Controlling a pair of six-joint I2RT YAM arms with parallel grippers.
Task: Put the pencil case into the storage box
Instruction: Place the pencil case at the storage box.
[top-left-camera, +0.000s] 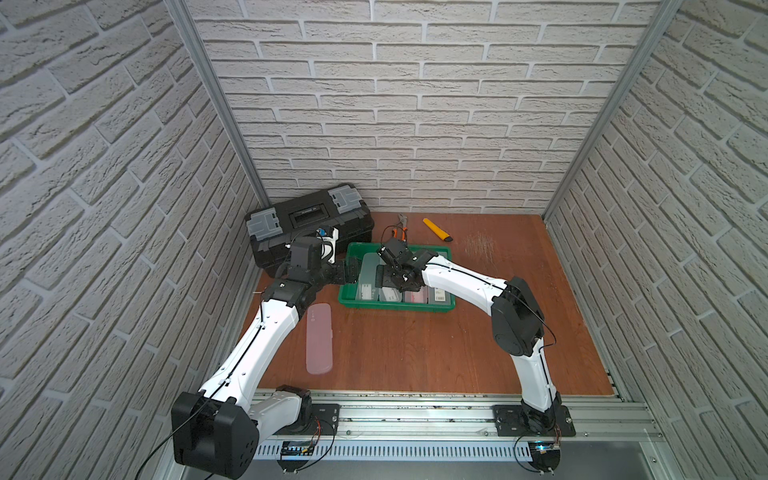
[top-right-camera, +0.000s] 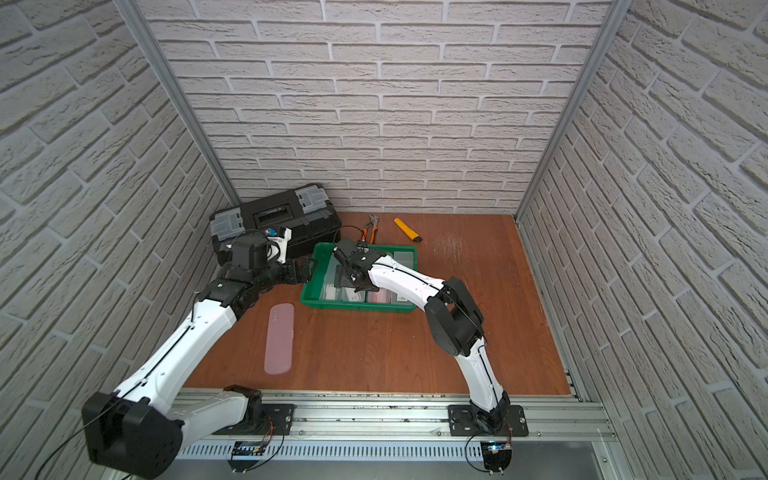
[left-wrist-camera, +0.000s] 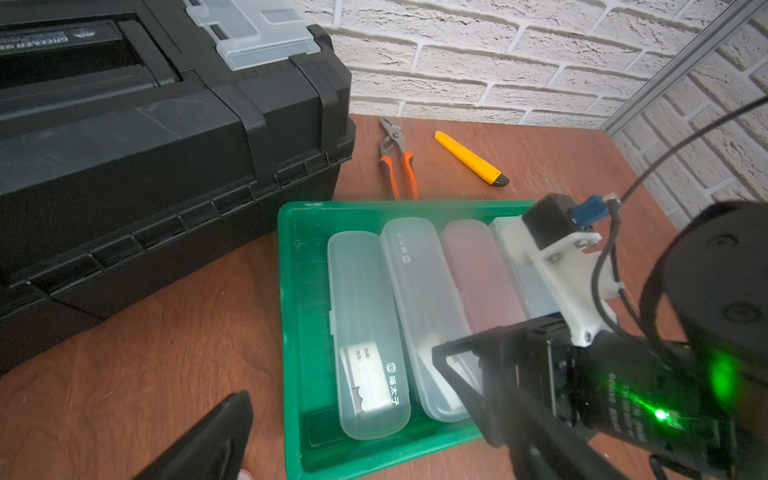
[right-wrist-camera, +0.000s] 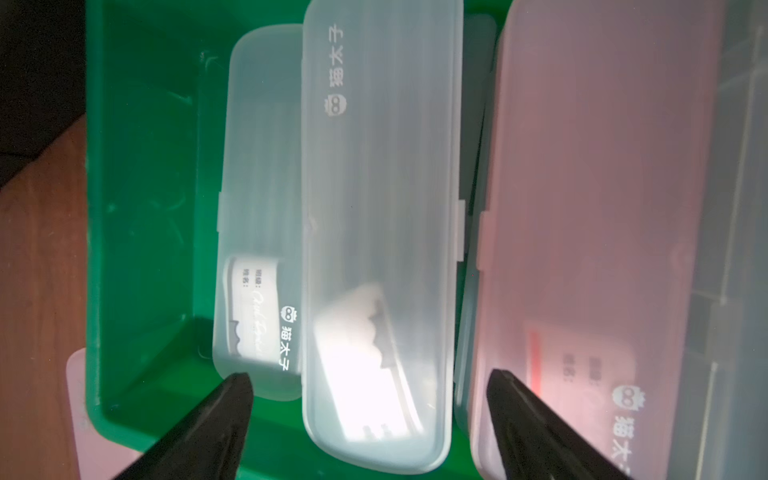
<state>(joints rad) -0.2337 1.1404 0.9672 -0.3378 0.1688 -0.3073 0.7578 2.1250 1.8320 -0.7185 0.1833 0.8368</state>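
Observation:
My left gripper will next move to the near half (top-left-camera: 319, 347), close to the middle, of the pink pencil case that is outside the storage box, and close there.
The green storage box (top-left-camera: 395, 306) (top-right-camera: 353, 305) sits mid-table and holds several translucent pencil cases side by side. My right gripper (top-left-camera: 384, 276) (right-wrist-camera: 370, 399) hovers open over them. A clear pencil case (right-wrist-camera: 378, 208) (left-wrist-camera: 424, 299) lies between its fingers (right-wrist-camera: 224, 415) with a gap on each side, partly overlapping the leftmost clear case (right-wrist-camera: 262, 166). A pink case (right-wrist-camera: 602, 208) lies beside it in the box. Another pink pencil case (top-left-camera: 319, 338) (top-right-camera: 279, 338) lies on the table outside the box. My left gripper (top-left-camera: 351, 270) (top-right-camera: 303, 270) is open and empty at the box's left rim.
A black toolbox (top-left-camera: 307, 224) (left-wrist-camera: 166, 145) stands at the back left, close to the box. Orange-handled pliers (top-left-camera: 402, 226) (left-wrist-camera: 395, 162) and a yellow utility knife (top-left-camera: 437, 230) (left-wrist-camera: 469, 160) lie behind the box near the brick wall.

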